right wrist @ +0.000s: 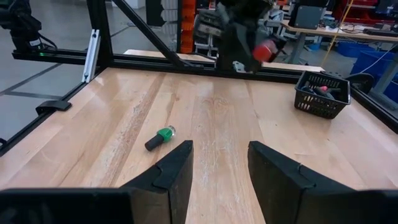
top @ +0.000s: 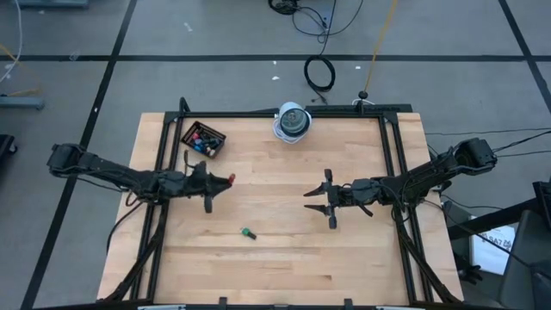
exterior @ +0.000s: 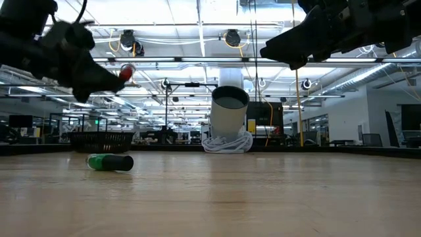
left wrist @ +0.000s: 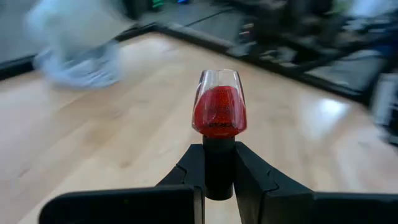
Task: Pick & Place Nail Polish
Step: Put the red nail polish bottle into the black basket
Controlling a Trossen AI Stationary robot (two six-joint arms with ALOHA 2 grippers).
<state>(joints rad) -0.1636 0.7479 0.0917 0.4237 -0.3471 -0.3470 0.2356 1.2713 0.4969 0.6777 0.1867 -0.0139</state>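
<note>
Next, I let go of the red nail polish bottle with my left gripper among the other bottles in the small black basket (top: 203,137).
My left gripper (top: 225,180) is shut on a red nail polish bottle (left wrist: 219,109) with a dark cap, above the table's left middle; it also shows in the low view (exterior: 125,72). A green nail polish bottle (top: 249,233) lies on its side on the table nearer the front; it also shows in the low view (exterior: 110,162) and the right wrist view (right wrist: 160,137). My right gripper (top: 313,200) is open and empty above the table's middle right. A small black basket (top: 204,139) at the far left holds several more bottles. My left gripper pinches the red bottle's dark cap (left wrist: 219,163) between its two fingers. The fingers (left wrist: 252,174) lie roughly level, pointing toward the table's right. The red glass body sticks out beyond the fingertips, and the bottle is lifted clear of the table.
A white cylinder on a coiled white cable (top: 292,121) stands at the table's far edge. Black frame rails (top: 392,164) run along the table's left, right and far sides. Bare wood (top: 284,258) lies around the green bottle.
</note>
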